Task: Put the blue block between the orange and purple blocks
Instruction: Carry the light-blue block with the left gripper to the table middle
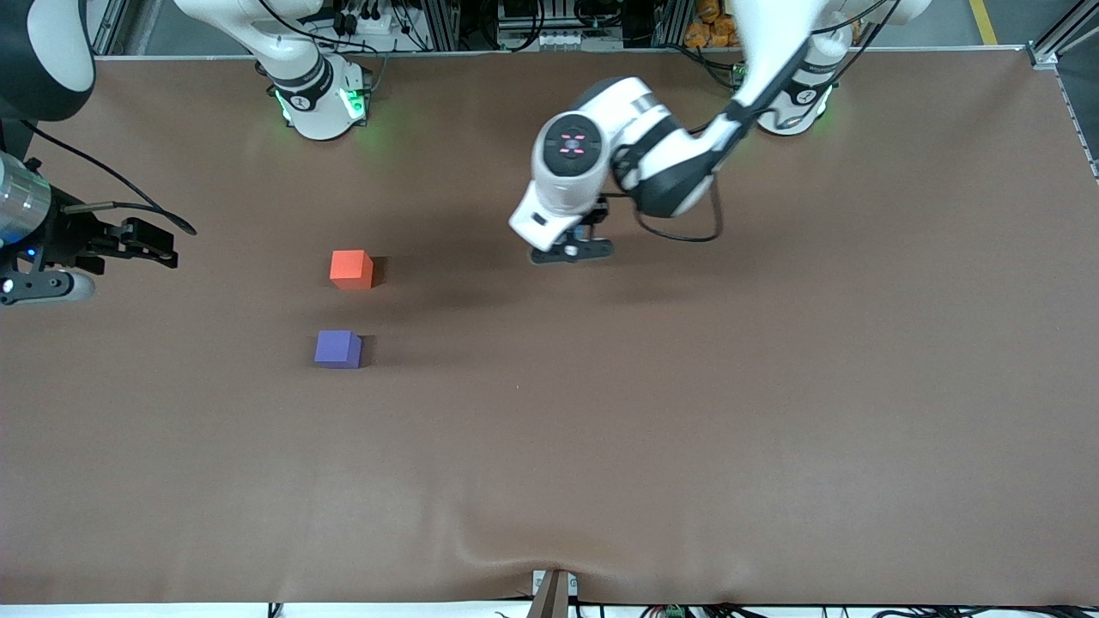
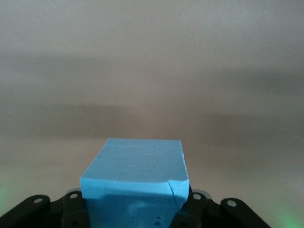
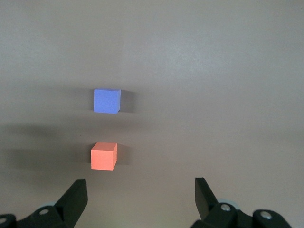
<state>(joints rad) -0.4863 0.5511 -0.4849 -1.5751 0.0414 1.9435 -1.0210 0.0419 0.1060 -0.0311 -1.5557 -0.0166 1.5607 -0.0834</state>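
Note:
The robot will set the blue block down on the open brown cloth (image 1: 527, 245) across from the orange block, toward the left gripper's side.
The orange block (image 1: 351, 269) and the purple block (image 1: 337, 349) sit on the table with a gap between them, the purple one nearer the front camera. My left gripper (image 1: 573, 250) hangs over the middle of the table, off toward the left arm's end from the orange block. It is shut on the blue block (image 2: 135, 180), which fills the space between the fingers (image 2: 71, 203); in the front view only a sliver of blue (image 1: 584, 232) shows. My right gripper (image 3: 140, 194) waits open and empty at the right arm's end, facing the orange block (image 3: 103, 156) and purple block (image 3: 106, 101).
A brown cloth (image 1: 687, 412) covers the whole table and ripples near its front edge (image 1: 481, 541). A small bracket (image 1: 552, 592) sticks up at the middle of that edge. The two arm bases (image 1: 318, 103) (image 1: 794, 103) stand along the back.

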